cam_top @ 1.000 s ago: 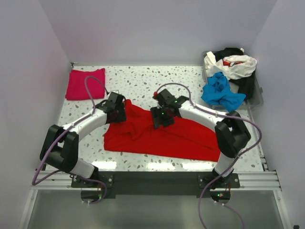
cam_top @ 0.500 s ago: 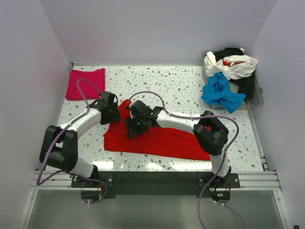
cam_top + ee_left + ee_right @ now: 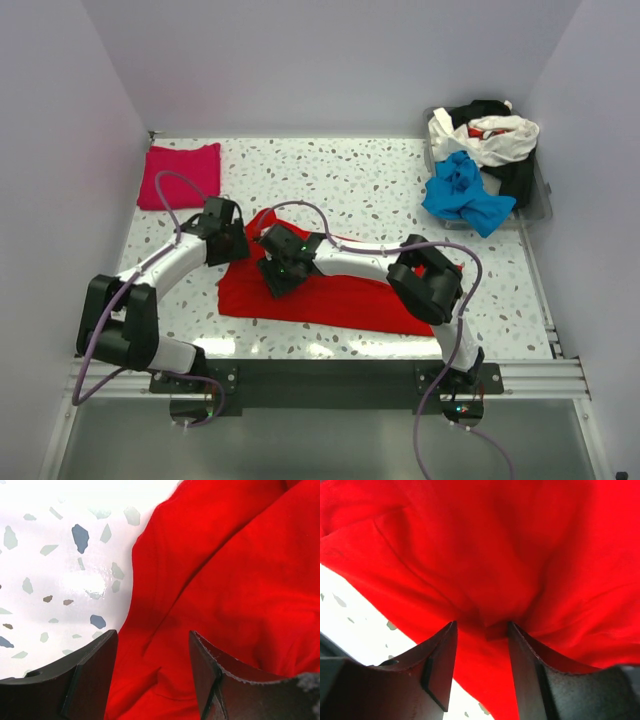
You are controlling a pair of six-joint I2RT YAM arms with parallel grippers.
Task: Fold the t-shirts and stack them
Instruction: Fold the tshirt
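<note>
The edge of the red t-shirt's top layer is wrinkled, so my left gripper will pinch that layer's corner [image 3: 145, 653] and pull the edge straight against my right gripper.
The large red t-shirt [image 3: 350, 298] lies crumpled and partly folded across the near middle of the table. My right gripper [image 3: 280, 272] is low over its left part. In the right wrist view the right gripper [image 3: 481, 626] has its jaws open over a small fold of the red t-shirt [image 3: 520, 555], with creases running into the gap. My left gripper [image 3: 228, 243] sits at the shirt's upper left corner. In the left wrist view the left gripper [image 3: 152, 637] is open, with the red t-shirt's edge [image 3: 225, 580] flat beneath it. The magenta-pink t-shirt [image 3: 180, 175] lies folded at the back left.
A clear bin [image 3: 545, 205] at the back right holds the blue t-shirt [image 3: 462, 192], a white one [image 3: 492, 140] and a black one [image 3: 520, 178] in a heap. Walls close in the table on the left, back and right.
My right gripper has swept left across the red t-shirt without pulling cloth with it, so the shirt's right side is unchanged. My left gripper has shifted slightly left.
</note>
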